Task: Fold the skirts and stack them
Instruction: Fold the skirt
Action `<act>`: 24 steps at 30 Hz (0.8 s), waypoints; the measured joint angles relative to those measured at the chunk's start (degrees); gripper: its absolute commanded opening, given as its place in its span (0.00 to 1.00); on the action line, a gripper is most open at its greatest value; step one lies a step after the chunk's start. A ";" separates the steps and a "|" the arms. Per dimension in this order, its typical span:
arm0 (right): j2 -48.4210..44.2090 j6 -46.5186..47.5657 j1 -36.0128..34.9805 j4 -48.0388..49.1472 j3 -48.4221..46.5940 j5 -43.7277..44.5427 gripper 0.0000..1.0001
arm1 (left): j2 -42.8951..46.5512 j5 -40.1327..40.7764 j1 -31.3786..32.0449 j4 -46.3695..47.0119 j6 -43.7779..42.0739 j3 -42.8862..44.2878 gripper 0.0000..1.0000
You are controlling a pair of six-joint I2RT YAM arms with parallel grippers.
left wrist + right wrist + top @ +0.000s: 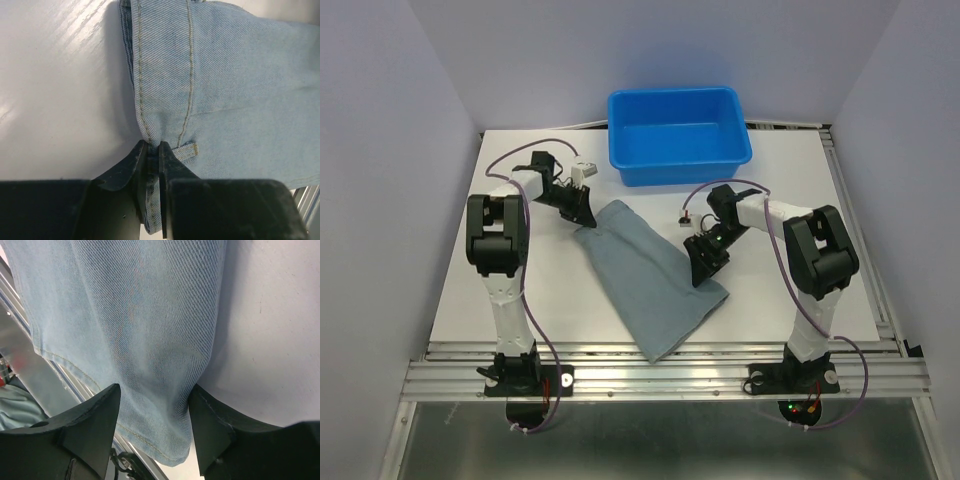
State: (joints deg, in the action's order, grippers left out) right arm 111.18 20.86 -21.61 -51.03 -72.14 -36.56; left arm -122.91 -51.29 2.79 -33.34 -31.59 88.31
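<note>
The skirt's near corner hangs over the rails, so the robot's right gripper should back away while the left gripper takes hold of the waistband (172,145) again by the belt loop and lifts the skirt inward.
One grey-blue denim skirt (645,280) lies folded in a long strip, running diagonally from the far left to the table's near edge. My left gripper (582,215) is at its far end. In the left wrist view my left gripper (152,147) is shut on the stitched waistband of the skirt (240,90), beside a belt loop (187,150). My right gripper (705,268) is at the strip's right edge. In the right wrist view my right gripper (155,395) is open, its jaws wide apart with the skirt (135,315) bulging between them.
The bright blue tub (680,165) stands at the far middle of the white table (540,290), just beyond the skirt's far end. Aluminium rails (660,365) run along the table's near edge, and the skirt's near corner overhangs them.
</note>
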 measured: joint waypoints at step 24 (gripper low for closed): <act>4.24 -4.52 0.20 0.09 -4.13 -4.39 0.62 | 12.13 14.86 5.22 0.31 0.83 -1.20 0.00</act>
State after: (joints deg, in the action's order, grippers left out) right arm 115.42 16.34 -21.41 -50.94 -76.27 -40.95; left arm -110.78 -36.42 8.01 -33.04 -30.76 87.11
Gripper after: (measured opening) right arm 0.616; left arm 0.208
